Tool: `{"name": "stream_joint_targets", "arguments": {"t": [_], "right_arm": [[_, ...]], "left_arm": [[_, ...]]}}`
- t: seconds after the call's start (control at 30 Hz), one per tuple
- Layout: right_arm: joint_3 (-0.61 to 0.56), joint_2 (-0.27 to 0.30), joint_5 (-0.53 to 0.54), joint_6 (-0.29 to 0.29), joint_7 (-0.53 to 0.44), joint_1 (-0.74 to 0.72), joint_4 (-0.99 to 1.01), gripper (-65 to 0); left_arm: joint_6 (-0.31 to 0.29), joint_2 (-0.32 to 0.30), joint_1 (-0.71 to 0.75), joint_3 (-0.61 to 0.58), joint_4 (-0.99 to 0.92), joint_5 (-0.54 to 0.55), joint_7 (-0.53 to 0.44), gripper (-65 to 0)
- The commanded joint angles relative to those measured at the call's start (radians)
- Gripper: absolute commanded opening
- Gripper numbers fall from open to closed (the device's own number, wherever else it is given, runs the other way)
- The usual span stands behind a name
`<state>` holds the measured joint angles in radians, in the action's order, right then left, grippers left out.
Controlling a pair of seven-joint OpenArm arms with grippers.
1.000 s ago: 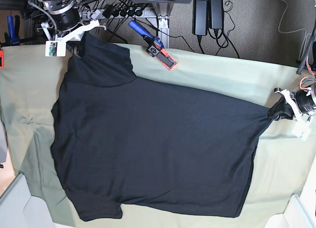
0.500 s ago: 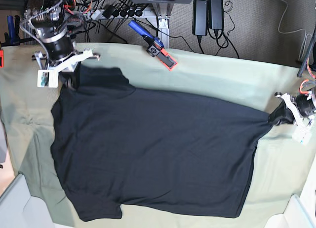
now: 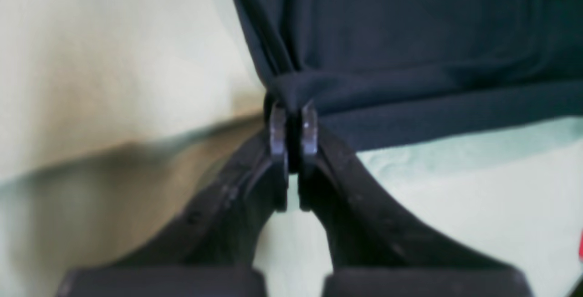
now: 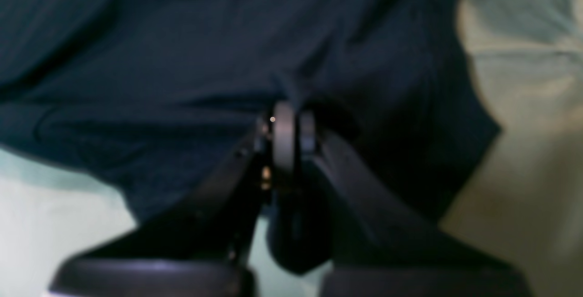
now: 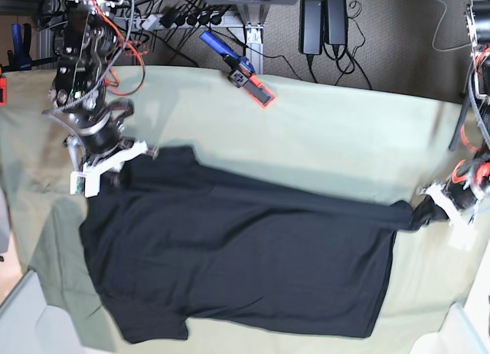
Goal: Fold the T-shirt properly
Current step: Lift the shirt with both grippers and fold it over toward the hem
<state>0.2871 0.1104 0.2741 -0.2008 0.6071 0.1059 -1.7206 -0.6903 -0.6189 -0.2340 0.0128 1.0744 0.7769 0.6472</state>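
My right gripper is holding the black T-shirt's corner, now on the pale green table cloth. It will let that corner go on the flat black cloth (image 5: pixel 139 245) just outward of where that gripper is now.
The black T-shirt (image 5: pixel 237 262) lies plain side up on the pale green table cloth (image 5: pixel 337 139), its far edge pulled toward the near side. My left gripper (image 5: pixel 419 213) is shut on the shirt's right corner; in the left wrist view the gripper (image 3: pixel 291 126) pinches bunched black cloth (image 3: pixel 410 37). My right gripper (image 5: pixel 122 164) is shut on the shirt's upper left corner; in the right wrist view the gripper (image 4: pixel 291 126) clamps a fold of the shirt (image 4: pixel 159 60). No graphic shows.
A blue and orange tool (image 5: pixel 239 69) lies on the table's far edge. Power bricks (image 5: pixel 323 21) and cables sit behind the table. White bin edges (image 5: pixel 31 316) show at the near left and near right corners.
Both grippers have drawn the shirt's far edge toward the near side. The right gripper came down from the far left corner; the left gripper moved nearer, and the shirt looks shorter front to back.
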Motion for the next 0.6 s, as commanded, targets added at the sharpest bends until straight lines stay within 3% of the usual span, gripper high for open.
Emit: {"name": "stream_joint_targets", "arguments": {"t": [0.0, 0.2, 0.43, 0.57], "right_arm": [[-0.002, 0.011, -0.001, -0.037, -0.022, -0.043, 0.014, -65.0], [-0.063, 0.036, -0.034, -0.042, 0.034, -0.252, 0.239, -65.0], [-0.090, 0.053, -0.053, -0.043, 0.056, -0.465, 0.420, -65.0], [-0.092, 0.053, -0.076, -0.043, 0.056, -0.553, 0.506, -65.0]], "left_arm": [[-0.008, -0.022, -0.045, -0.008, -0.004, -0.007, -0.042, -65.0], [-0.008, -0.021, -0.150, -0.133, -0.063, -0.100, -0.114, -65.0], [-0.008, 0.007, -0.236, -0.159, -0.111, -0.140, -0.144, -65.0], [-0.008, 0.022, -0.270, -0.184, -0.159, -0.185, -0.185, -61.4]]}}
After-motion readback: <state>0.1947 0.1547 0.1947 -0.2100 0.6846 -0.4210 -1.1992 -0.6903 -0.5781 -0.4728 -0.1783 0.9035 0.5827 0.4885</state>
